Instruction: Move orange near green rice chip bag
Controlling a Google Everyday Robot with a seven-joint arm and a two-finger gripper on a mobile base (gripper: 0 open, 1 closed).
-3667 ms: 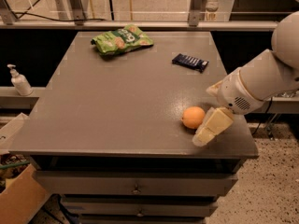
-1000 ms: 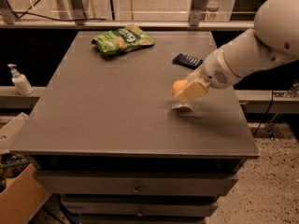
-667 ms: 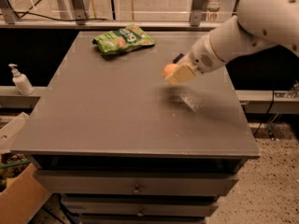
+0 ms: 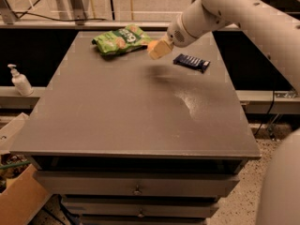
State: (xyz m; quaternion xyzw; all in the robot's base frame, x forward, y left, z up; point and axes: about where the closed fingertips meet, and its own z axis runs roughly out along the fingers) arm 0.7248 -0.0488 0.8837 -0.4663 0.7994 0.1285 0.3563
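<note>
My gripper needs to release the orange, now held above the table, on the grey table (image 4: pixel 125 54), against the near edge of the green bag of rice chips.
The green rice chip bag (image 4: pixel 119 39) lies flat at the back left of the grey table (image 4: pixel 126 121). My gripper (image 4: pixel 158 49) hangs above the table just right of the bag, reaching in from the upper right. It is shut on the orange (image 4: pixel 152 46), which shows only as an orange patch between the cream fingers (image 4: pixel 162 50). The orange is held off the surface, and its shadow falls on the table below.
A dark-blue candy bar wrapper (image 4: pixel 191 62) lies right of my gripper. A white pump bottle (image 4: pixel 19 80) stands on a ledge left of the table. A cardboard box (image 4: pixel 18 198) sits on the floor at the bottom left. Drawers run under the table's front edge.
My gripper closed on the orange at the table's front right, lifted it, and carried it back and left to beside the green bag.
</note>
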